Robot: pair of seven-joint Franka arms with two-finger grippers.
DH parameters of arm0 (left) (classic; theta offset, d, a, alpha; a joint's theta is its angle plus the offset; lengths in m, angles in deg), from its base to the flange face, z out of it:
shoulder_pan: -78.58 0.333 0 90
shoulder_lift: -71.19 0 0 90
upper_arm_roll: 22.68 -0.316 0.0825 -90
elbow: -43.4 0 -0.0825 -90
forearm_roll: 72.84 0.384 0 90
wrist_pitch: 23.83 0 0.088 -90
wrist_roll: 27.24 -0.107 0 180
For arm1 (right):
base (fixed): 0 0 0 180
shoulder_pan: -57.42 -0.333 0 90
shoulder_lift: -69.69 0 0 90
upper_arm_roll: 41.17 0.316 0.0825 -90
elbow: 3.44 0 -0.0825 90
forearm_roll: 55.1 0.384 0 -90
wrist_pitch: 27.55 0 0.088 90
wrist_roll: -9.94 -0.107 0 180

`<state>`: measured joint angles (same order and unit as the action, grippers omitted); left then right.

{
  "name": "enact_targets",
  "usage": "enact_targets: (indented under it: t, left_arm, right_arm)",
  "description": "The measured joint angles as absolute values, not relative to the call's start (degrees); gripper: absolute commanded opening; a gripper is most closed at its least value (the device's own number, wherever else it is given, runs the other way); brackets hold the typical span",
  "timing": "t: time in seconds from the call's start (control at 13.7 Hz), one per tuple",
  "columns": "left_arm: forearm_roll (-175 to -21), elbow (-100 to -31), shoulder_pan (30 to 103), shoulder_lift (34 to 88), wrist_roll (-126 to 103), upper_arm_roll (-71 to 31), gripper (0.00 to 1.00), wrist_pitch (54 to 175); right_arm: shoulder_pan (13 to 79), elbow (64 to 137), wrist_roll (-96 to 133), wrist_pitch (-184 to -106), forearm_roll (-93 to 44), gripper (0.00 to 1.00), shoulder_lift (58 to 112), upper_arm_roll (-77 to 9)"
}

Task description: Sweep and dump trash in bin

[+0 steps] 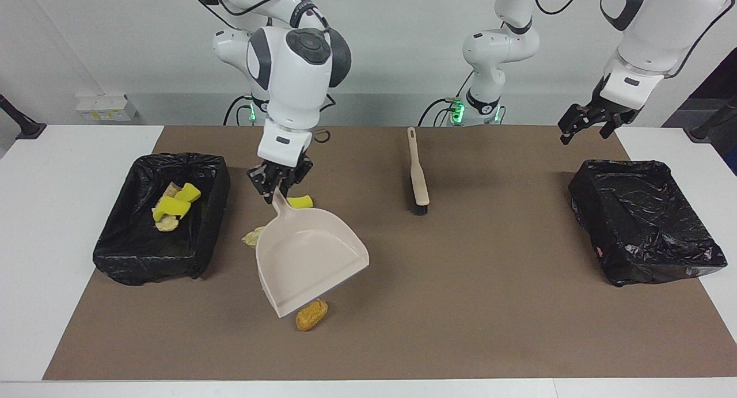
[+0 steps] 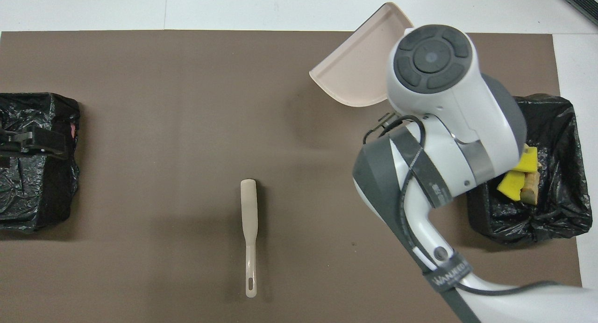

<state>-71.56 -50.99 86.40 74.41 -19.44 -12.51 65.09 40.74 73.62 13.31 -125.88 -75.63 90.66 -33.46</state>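
Next, my right gripper releases the beige dustpan on the bare mat point(image 2: 244, 102) beyond the wide end of the brush.
My right gripper point(image 1: 280, 182) is shut on the handle of the beige dustpan point(image 1: 308, 254), which hangs tilted and empty over the mat; the pan also shows in the overhead view point(image 2: 355, 66). Three trash pieces lie on the mat around the pan: a yellow sponge chunk point(image 1: 300, 202), a pale beige piece point(image 1: 252, 237) and an orange-brown lump point(image 1: 311, 315) by the pan's lip. The black-lined bin point(image 1: 149, 265) at the right arm's end holds yellow and beige scraps point(image 1: 173, 208), also seen from overhead point(image 2: 516, 178). My left gripper point(image 1: 587, 121) is open and empty, raised by the second bin.
A beige brush point(image 1: 418, 173) lies on the brown mat at the middle, nearer the robots; it also shows from overhead point(image 2: 249, 229). A second black-lined bin point(image 1: 645, 219) stands at the left arm's end with no scraps visible in it.
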Motion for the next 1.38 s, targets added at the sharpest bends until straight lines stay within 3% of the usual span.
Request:
enact_targets:
  t: [0.22,0.51,0.8,1.38]
  left_arm:
    - [-71.57,-50.95,86.30,74.41,-19.45,-12.13,1.00,65.09]
    - [-71.57,-50.94,83.17,74.41,-19.45,-14.81,1.00,65.07]
    - [-71.58,-50.92,79.10,74.57,-19.45,-18.95,1.00,65.06]
    - [-71.58,-50.92,83.43,74.74,-19.45,-14.77,1.00,65.04]
  right_arm:
    - [38.76,64.04,-0.42,-125.51,-70.44,0.00,99.48,-33.48]
    - [34.51,56.96,-13.60,-128.01,-68.46,0.00,107.95,-33.20]
    - [31.16,54.18,-22.58,-133.16,-65.89,0.00,114.12,-31.64]
    - [27.00,52.90,-27.92,-141.52,-62.01,0.00,120.58,-29.27]
